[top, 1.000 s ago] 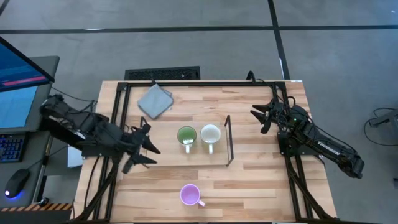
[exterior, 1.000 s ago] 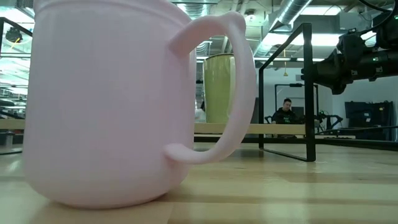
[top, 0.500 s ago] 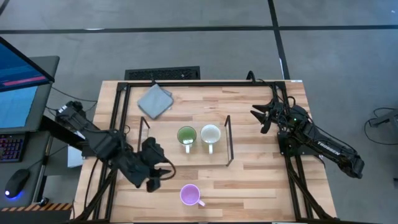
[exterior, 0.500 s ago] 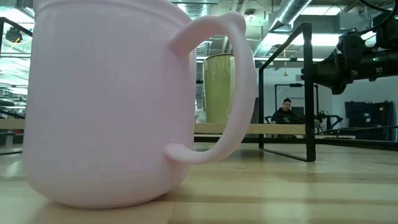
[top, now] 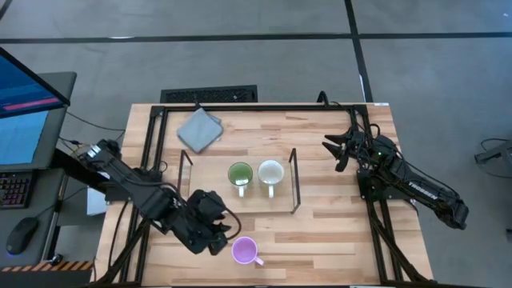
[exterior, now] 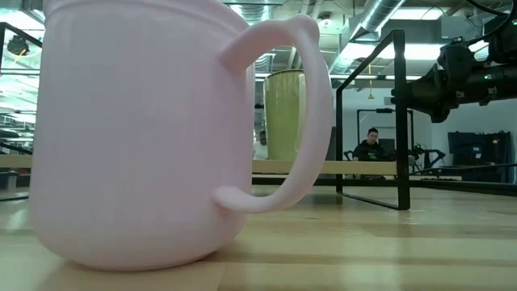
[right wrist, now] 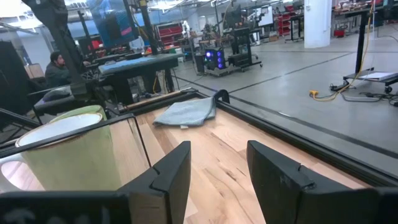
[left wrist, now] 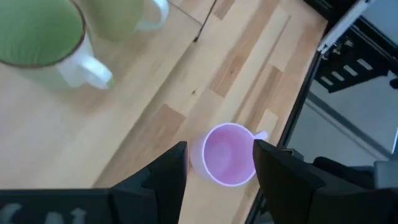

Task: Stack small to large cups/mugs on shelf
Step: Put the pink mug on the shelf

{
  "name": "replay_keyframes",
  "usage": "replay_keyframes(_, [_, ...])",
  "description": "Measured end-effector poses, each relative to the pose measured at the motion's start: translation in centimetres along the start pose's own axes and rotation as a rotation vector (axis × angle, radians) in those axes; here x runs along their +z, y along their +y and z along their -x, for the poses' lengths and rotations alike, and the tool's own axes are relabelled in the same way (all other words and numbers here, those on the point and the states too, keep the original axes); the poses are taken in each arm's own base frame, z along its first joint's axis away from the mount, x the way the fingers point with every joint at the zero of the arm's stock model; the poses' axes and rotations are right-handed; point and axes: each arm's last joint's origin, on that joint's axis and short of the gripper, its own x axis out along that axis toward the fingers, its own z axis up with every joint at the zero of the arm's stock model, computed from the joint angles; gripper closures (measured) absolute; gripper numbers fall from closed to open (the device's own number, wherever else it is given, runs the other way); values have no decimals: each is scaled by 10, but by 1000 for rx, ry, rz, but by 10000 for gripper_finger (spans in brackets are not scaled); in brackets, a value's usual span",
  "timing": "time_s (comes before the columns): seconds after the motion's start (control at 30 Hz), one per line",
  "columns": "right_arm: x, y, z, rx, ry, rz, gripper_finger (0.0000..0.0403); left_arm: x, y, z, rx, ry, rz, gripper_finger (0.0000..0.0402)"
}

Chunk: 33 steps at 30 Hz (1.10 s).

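Note:
The robot's left gripper will next go to the purple mug and close on the mug's rim (top: 235,244) (left wrist: 206,167) opposite its handle.
A light purple mug (top: 244,250) stands upright on the table near its front edge, its handle toward the right; it also fills the low view (exterior: 145,137). My left gripper (top: 218,237) hovers open just left of it, slanting down; in the left wrist view the purple mug (left wrist: 229,154) shows beyond the gripper (left wrist: 221,174), untouched. A green-lined mug (top: 240,174) and a white-lined mug (top: 271,172) stand side by side on the wire shelf (top: 294,180). My right gripper (top: 336,152) waits open at the right, level, beyond the shelf's end.
A grey folded cloth (top: 198,130) lies at the far left of the table, also in the right wrist view (right wrist: 186,112). The black table frame (top: 264,106) runs along the edges. Bare wood lies to the right of the purple mug.
My left gripper has swung from beside the shelf's left end toward the table's near edge and right, up to the purple mug. It has rolled about and tipped to point downward. The mugs have stayed where they were.

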Motion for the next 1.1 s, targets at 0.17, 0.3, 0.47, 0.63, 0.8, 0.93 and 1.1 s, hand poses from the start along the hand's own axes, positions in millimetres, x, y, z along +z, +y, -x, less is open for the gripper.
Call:
replay_keyframes(0.17, [0,0,0,0,0,0,225,-3,-2,-7,12,28,109,228])
replay_keyframes(0.3, [0,0,0,0,0,-16,225,-5,-3,-12,24,50,154,228])
replay_keyframes(0.47, [0,0,0,0,-1,-27,225,-11,-1,-25,108,78,178,228])
replay_keyframes(0.63, [0,0,0,0,0,-35,225,-15,-6,-47,130,119,189,228])
replay_keyframes(0.8, [0,0,0,0,6,-36,225,-21,-14,-75,127,177,193,228])
replay_keyframes(0.93, [0,0,0,0,7,-37,225,-27,-17,-93,134,220,191,228])
replay_keyframes(1.1, [-1,0,-1,0,8,-38,225,-35,-17,-112,178,288,198,228])
